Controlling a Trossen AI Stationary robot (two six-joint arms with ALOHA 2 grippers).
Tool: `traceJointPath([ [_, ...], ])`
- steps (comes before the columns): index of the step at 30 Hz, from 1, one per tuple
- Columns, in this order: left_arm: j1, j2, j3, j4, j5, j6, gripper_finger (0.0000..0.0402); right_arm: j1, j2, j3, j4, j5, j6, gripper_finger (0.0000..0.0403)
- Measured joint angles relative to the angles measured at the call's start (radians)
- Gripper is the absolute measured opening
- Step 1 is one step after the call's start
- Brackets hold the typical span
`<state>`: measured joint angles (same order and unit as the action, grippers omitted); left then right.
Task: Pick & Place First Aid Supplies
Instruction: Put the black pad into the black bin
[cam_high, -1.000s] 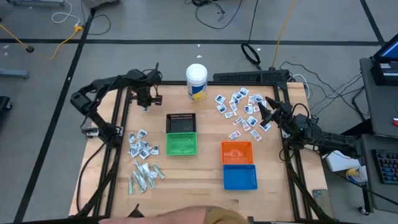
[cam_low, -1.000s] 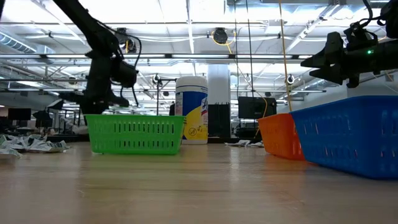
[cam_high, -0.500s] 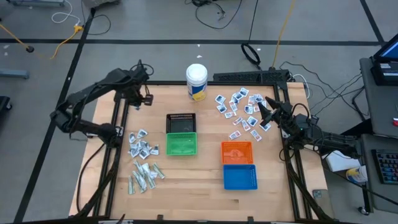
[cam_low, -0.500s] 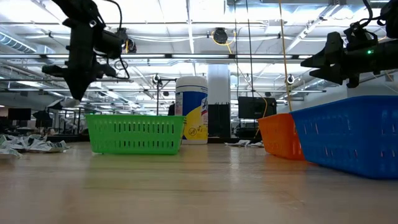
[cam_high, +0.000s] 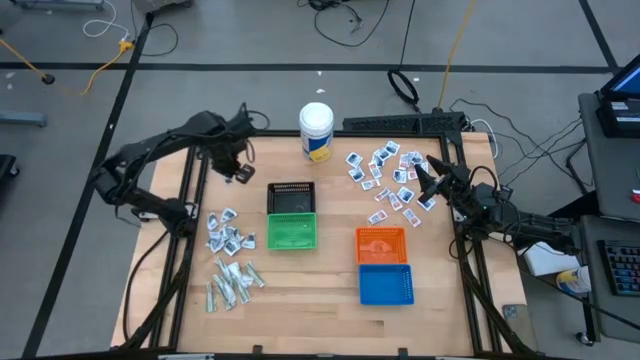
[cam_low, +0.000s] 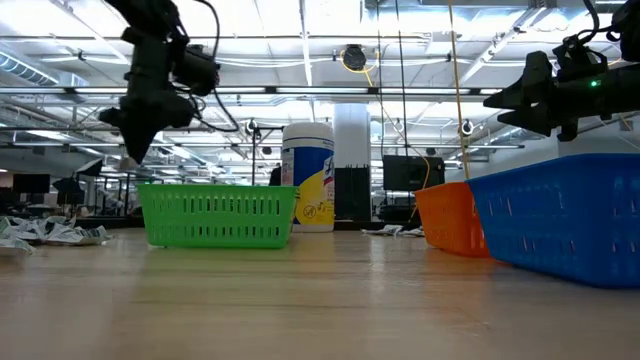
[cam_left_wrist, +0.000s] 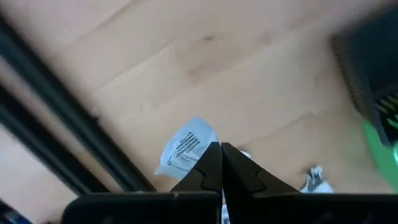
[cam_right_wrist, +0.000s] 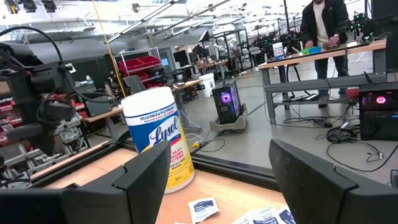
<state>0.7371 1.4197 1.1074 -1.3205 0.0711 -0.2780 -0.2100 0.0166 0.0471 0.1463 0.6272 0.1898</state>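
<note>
Next, my left gripper lets go of the white packet inside the black basket (cam_high: 289, 197) (cam_left_wrist: 387, 59) behind the green one.
My left gripper (cam_high: 240, 172) hovers above the far-left table, between the frame rail and the black basket (cam_high: 291, 198), shut on one small white packet (cam_left_wrist: 186, 146). In the low view it hangs high over the green basket's (cam_low: 218, 215) left end. My right gripper (cam_high: 425, 180) stays open above the scatter of white squares with blue print (cam_high: 385, 178) lying flat at the far right. A second heap of squares (cam_high: 228, 236) and pale strips (cam_high: 232, 284) lie on the left side. My left gripper (cam_left_wrist: 221, 163) pinches the white packet by one edge (cam_left_wrist: 205, 152) between its two shut fingertips, coming from above. The printed packet juts out sideways from the tips and is lifted clear of the table.
A white canister (cam_high: 316, 132) stands at the far middle. The green basket (cam_high: 292, 232) touches the black one; the orange (cam_high: 381, 245) and blue (cam_high: 385, 284) baskets sit right of centre. Black frame rails (cam_high: 190, 190) run along both table sides. Bare wood lies near the front edge.
My left gripper rose and shifted slightly left, then came back a little right, staying high. A person's arm at the near edge has withdrawn. My right arm kept still.
</note>
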Motion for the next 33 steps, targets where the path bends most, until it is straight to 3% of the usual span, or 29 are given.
traceJointPath([
  [9,-0.137,0.185,0.182,-0.024,0.009,0.258,0.0000,0.000,0.000,0.000,0.000,0.000,0.000,0.0267],
  [16,-0.218,0.298,0.340,-0.048,0.013,0.365,0.0000,0.000,0.000,0.000,0.000,0.000,0.000,0.0267],
  [27,-0.262,0.328,0.389,-0.068,0.015,0.299,0.0000,0.000,0.000,0.000,0.000,0.000,0.000,0.0267],
  [33,-0.286,0.328,0.372,-0.017,0.035,0.155,0.0000,0.000,0.000,0.000,0.000,0.000,0.000,0.0267],
])
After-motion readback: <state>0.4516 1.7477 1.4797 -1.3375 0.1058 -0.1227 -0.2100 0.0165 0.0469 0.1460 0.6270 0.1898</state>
